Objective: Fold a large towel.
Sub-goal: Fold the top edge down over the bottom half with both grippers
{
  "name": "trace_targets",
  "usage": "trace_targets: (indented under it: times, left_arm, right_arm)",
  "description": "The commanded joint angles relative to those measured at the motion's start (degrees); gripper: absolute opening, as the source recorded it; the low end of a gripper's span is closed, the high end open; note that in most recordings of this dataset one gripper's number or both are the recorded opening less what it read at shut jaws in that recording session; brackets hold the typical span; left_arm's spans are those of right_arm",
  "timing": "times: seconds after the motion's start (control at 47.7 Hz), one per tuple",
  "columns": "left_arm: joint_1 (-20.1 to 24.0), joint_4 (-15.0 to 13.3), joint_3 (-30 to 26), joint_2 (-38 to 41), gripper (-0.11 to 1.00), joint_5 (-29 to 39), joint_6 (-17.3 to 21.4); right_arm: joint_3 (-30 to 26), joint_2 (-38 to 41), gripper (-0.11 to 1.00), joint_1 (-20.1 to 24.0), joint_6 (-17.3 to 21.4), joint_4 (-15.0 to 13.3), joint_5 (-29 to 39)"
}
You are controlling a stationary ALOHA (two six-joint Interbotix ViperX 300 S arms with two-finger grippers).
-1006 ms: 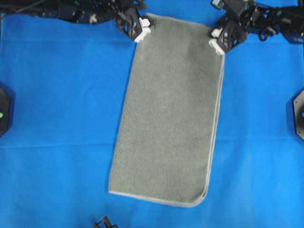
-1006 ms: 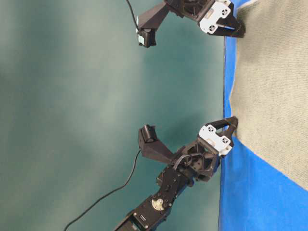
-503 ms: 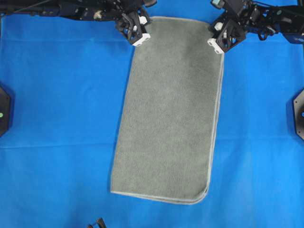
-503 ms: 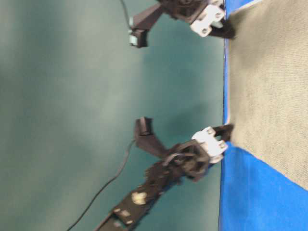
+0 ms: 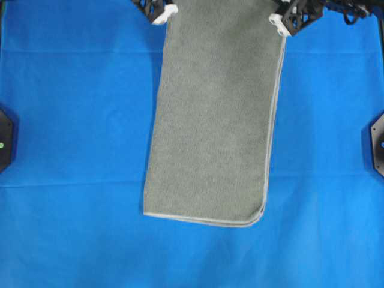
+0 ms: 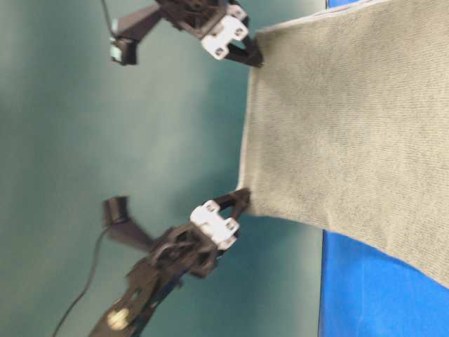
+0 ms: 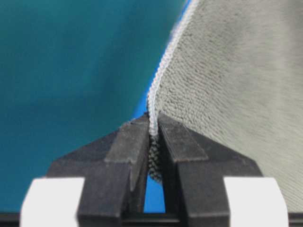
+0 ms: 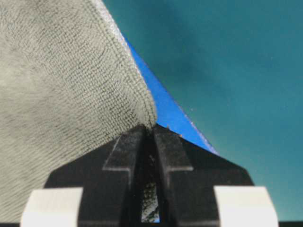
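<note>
My left gripper is going to release the far corner of the towel, which is now raised off the table, setting it down on top of the towel's pointed near corner (image 5: 145,210).
The grey-green towel (image 5: 216,120) lies lengthwise on the blue sheet, and its far end is raised off the table (image 6: 337,126). My left gripper (image 5: 163,13) is shut on the far left corner; in the left wrist view the pale hem (image 7: 163,71) runs straight into the closed jaws (image 7: 154,125). At the far right corner my right gripper (image 5: 281,23) is shut as well, with terry cloth (image 8: 57,85) pinched between its fingers (image 8: 149,130). The near edge, with a rounded corner at its right, rests flat on the sheet.
The bright blue table sheet (image 5: 72,120) covers the whole table. Black mounts sit at the left edge (image 5: 5,139) and the right edge (image 5: 378,144). Beyond the table's far edge there is teal background (image 6: 105,140), crossed by both black robot arms.
Both grippers have shut on the towel's far corners and lifted them up and away past the far edge. The towel's near edge has slid toward the far side.
</note>
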Motion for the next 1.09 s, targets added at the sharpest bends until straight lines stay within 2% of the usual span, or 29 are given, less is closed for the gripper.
trace_targets:
  times: [0.0,0.21,0.356,0.461,0.629,0.776,0.964,1.069]
  left_arm:
    - [-2.02,0.00,2.29,-5.62,0.03,0.44,0.26]
    - [-9.49,-0.18,12.66,-13.10,0.03,0.53,-0.26]
    - [-15.82,-0.18,18.81,-16.88,0.03,0.88,-5.98]
    - [-21.01,-0.18,21.88,-18.46,0.03,0.97,-7.65]
    - [-31.29,-0.79,24.43,-18.28,0.03,-0.53,-9.05]
    - [-39.38,-0.79,24.87,-14.68,0.03,-3.43,-13.89]
    - [-45.18,-0.79,24.61,-13.54,0.03,-3.60,-20.21]
    - [-47.90,-0.79,24.96,-13.10,0.03,-3.96,-22.41]
  right_arm:
    - [0.62,-5.10,0.05,2.55,0.35,0.00,1.67]
    - [5.63,-12.92,0.05,14.24,2.46,1.23,3.34]
    - [8.09,-14.85,0.05,23.55,6.68,2.64,6.15]
    - [8.26,-13.89,0.05,31.11,10.28,2.72,8.26]
    - [8.17,-10.02,0.05,40.17,16.26,2.81,8.70]
    - [7.56,-6.15,0.05,47.02,21.80,2.81,7.91]
    - [7.03,-2.72,0.05,53.44,25.40,2.81,3.60]
    - [7.12,-0.70,0.05,55.11,26.46,2.81,-0.18]
